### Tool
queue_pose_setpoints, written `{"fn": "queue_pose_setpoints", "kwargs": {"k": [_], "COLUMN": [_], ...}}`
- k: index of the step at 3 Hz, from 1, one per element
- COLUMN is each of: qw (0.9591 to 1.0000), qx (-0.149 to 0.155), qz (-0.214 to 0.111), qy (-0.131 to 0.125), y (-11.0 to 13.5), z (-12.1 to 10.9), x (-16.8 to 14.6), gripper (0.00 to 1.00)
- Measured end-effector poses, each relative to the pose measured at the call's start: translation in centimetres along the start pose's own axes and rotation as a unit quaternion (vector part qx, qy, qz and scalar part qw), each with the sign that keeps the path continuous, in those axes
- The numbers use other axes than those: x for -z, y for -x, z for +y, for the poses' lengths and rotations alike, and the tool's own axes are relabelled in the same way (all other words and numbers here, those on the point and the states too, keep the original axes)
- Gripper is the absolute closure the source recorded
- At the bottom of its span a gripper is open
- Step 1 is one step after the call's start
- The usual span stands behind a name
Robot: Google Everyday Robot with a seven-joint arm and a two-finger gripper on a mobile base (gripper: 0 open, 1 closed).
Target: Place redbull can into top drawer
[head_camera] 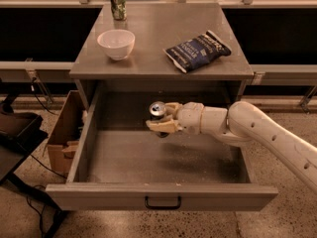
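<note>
I should let the redbull can go on the middle of the drawer's bottom, a bit toward the cardboard box [138, 148], with my gripper.
The top drawer [163, 195] of the grey cabinet stands pulled wide open, with a speckled grey floor and a small dark bar handle on its front. My gripper [161, 120] reaches in from the right on a white arm and is shut on the redbull can [157, 111]. I see mostly the can's silver top; its body is hidden by the fingers. The can is held upright inside the drawer, over the back middle of the floor.
On the cabinet top stand a white bowl [116, 43], a green-and-white can [118, 3] at the back left and a dark blue chip bag [197, 49]. A cardboard box [63, 143] sits on the floor left of the drawer. A dark object [15, 138] is at far left.
</note>
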State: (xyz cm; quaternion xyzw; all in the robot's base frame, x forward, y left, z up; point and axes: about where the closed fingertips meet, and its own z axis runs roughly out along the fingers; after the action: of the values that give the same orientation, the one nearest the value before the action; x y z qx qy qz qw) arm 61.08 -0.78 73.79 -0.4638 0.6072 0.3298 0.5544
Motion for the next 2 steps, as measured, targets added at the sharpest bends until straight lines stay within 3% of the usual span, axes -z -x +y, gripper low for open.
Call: {"fn": "queue_pose_setpoints", "kwargs": {"k": [2], "qw": [0.9971], "qx": [-0.045], "qz": [0.031], "qy": [0.053], "y": [-3.5], "z": [2.2], "x": [-6.2], "gripper": [1.0]}}
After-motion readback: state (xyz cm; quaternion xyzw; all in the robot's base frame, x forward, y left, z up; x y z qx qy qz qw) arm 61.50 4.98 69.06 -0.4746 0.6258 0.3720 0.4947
